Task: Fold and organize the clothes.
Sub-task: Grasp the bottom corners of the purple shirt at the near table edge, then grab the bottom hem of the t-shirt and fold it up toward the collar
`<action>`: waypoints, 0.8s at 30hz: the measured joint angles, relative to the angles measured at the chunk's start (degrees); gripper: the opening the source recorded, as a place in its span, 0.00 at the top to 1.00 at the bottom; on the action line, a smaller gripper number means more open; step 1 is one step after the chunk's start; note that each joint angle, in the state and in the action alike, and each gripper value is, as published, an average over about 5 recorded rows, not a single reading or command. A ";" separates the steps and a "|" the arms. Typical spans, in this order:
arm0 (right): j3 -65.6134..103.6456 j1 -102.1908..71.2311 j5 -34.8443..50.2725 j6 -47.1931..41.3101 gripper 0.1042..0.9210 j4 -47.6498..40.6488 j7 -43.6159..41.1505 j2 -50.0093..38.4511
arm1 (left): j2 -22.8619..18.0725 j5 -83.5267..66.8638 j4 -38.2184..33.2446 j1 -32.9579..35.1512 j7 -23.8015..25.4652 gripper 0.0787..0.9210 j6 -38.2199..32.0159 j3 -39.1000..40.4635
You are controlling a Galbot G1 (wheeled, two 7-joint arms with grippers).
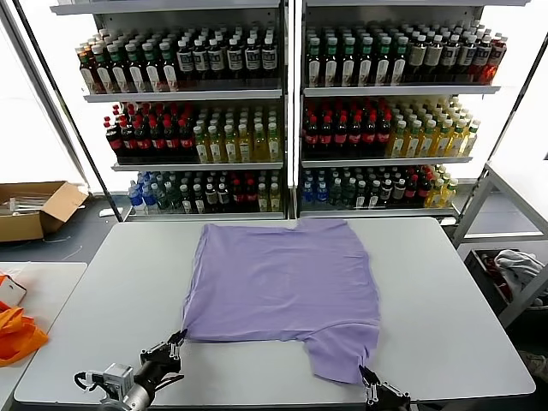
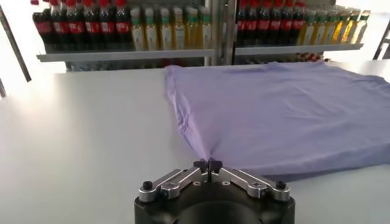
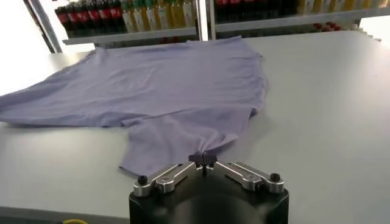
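Note:
The right gripper I control will release the sleeve hem on the lavender T-shirt, just inside its right edge (image 1: 348, 268) (image 3: 241, 67).
The lavender T-shirt (image 1: 282, 278) lies spread on the grey table (image 1: 445, 325), plain side up. A sleeve (image 1: 338, 351) sticks out toward the near right edge. My left gripper (image 1: 179, 339) is at the shirt's near left corner, shut on the fabric, which bunches into a pinched peak at its fingertips (image 2: 209, 164). My right gripper (image 1: 366, 379) is at the near end of that sleeve, shut on its hem, and the cloth gathers into a fold between the pads (image 3: 203, 159). Seen from both wrists, the shirt (image 2: 286, 109) (image 3: 164, 91) stretches away flat toward the shelves.
Shelves of bottles (image 1: 282, 111) stand behind the table. An open cardboard box (image 1: 34, 210) sits on the floor at far left. Orange fabric (image 1: 17, 334) lies on a side table at left. A grey-white cloth bundle (image 1: 518, 265) rests in a rack at right.

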 measured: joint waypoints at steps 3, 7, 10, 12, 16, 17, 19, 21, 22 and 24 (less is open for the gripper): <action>1.35 -2.24 0.80 1.99 1.00 1.19 -1.61 -0.36 | 0.16 -0.13 -2.21 1.67 -0.22 0.99 0.09 -0.89; 2.31 -5.09 2.32 4.59 1.00 2.54 -3.65 -0.49 | -0.09 -0.54 -5.09 4.34 -0.46 0.99 -0.02 -1.91; 2.49 -6.54 3.61 6.41 1.00 2.98 -5.10 -0.43 | -0.45 -0.98 -6.97 6.46 -0.70 0.99 -0.16 -2.18; 2.47 -7.03 4.39 7.57 1.00 3.04 -5.90 -0.38 | -0.68 -1.19 -8.01 7.70 -0.78 0.99 -0.21 -2.21; 2.02 -6.82 5.97 9.35 1.00 2.85 -6.73 -0.31 | -0.78 -1.71 -9.21 9.16 -0.82 0.99 -0.13 -2.59; 1.85 -6.43 6.36 9.66 1.00 2.68 -6.81 -0.33 | -0.71 -1.91 -9.34 9.30 -0.84 0.99 -0.07 -2.76; 1.46 -5.16 7.12 10.12 1.00 2.13 -6.85 -0.34 | -0.47 -2.41 -9.45 9.35 -0.85 0.99 0.06 -3.03; 1.11 -3.26 7.89 10.41 1.00 1.37 -6.81 -0.29 | -0.14 -2.94 -9.37 9.08 -0.79 0.99 0.16 -3.12; 0.97 -2.10 8.24 10.51 1.00 0.91 -6.80 -0.27 | 0.04 -3.19 -9.22 8.80 -0.75 0.99 0.19 -3.11; 0.76 0.55 8.86 10.70 1.00 -0.15 -6.83 -0.29 | 0.40 -3.68 -8.71 8.00 -0.63 0.99 0.22 -3.00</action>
